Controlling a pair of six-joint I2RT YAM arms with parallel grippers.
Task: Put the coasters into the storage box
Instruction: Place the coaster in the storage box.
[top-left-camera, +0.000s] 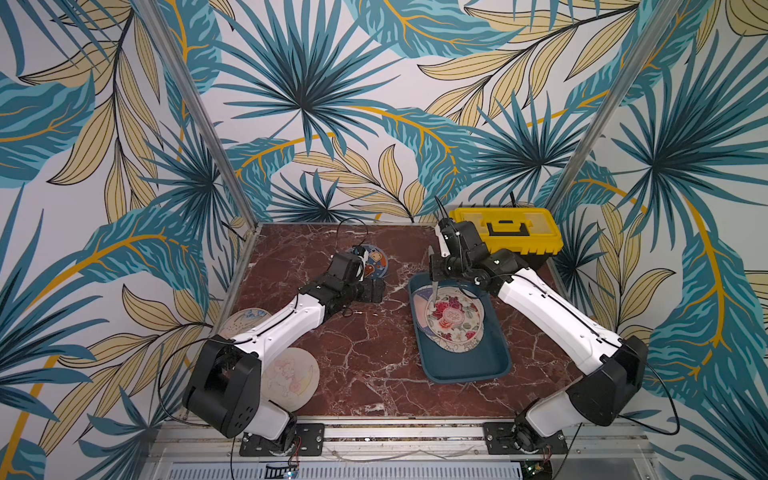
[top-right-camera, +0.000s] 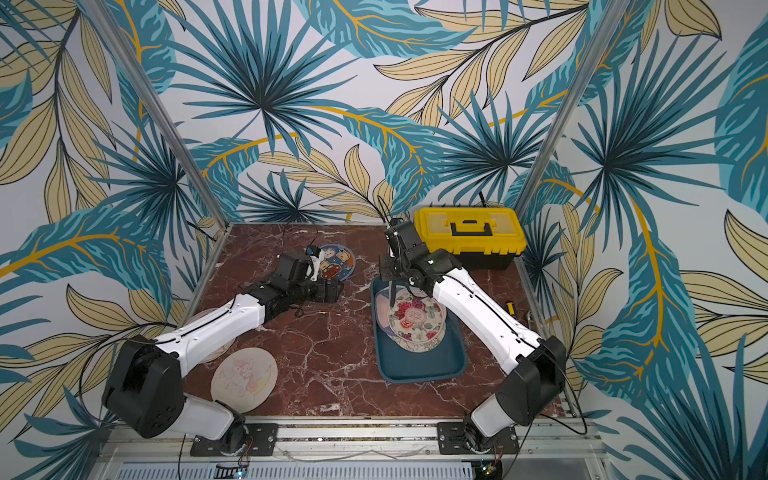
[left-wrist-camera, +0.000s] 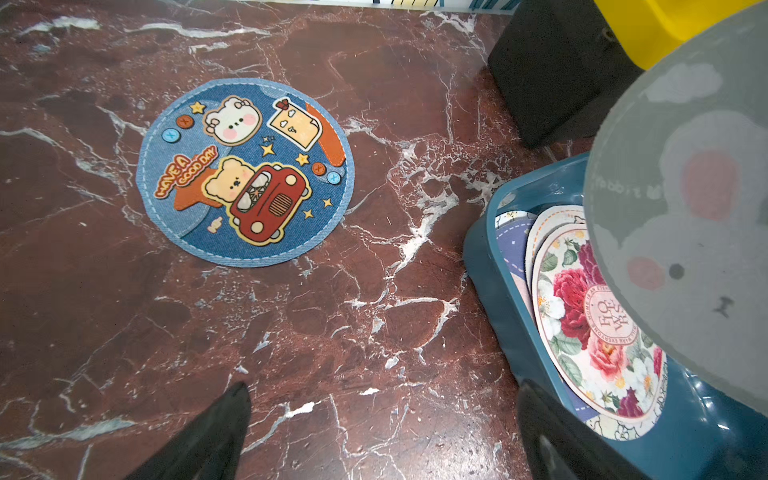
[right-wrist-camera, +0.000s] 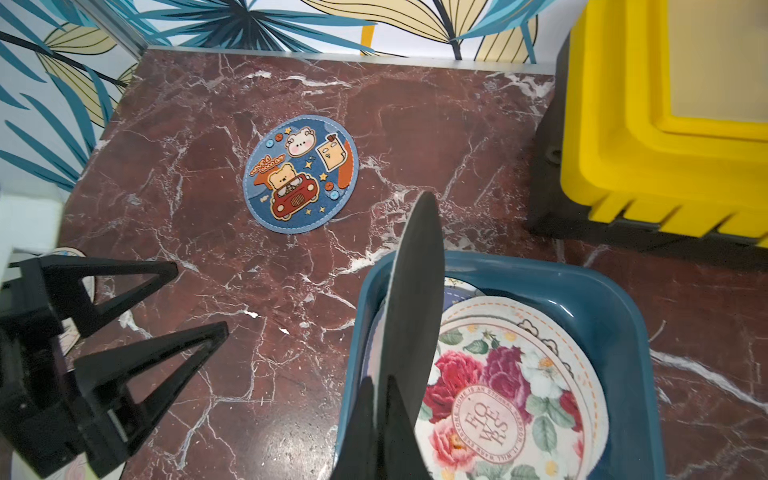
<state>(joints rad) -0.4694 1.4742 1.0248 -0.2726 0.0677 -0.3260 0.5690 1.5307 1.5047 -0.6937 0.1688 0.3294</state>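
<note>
Next, I let go of the grey-backed coaster with my right gripper on top of the floral coaster (top-left-camera: 445, 313) (right-wrist-camera: 457, 417) inside the teal storage box.
My right gripper (right-wrist-camera: 378, 386) is shut on a grey-backed coaster (right-wrist-camera: 415, 291), held on edge over the far-left end of the teal storage box (top-left-camera: 465, 374). Inside the box lie several coasters, a floral one (top-left-camera: 455, 318) on top. A blue coaster (left-wrist-camera: 245, 172) with cartoon bears lies flat on the marble at the back. My left gripper (left-wrist-camera: 382, 395) hangs open and empty above the table between that blue coaster and the box. A cream coaster (top-left-camera: 291, 378) lies at the front left by the left arm's base; another coaster (top-left-camera: 245, 322) is partly hidden under that arm.
A yellow-lidded black toolbox (top-left-camera: 507, 232) stands at the back right, just behind the storage box. Metal frame posts and patterned walls close in the marble table (top-left-camera: 365, 340) on three sides. The two grippers are close together near the box's left rim.
</note>
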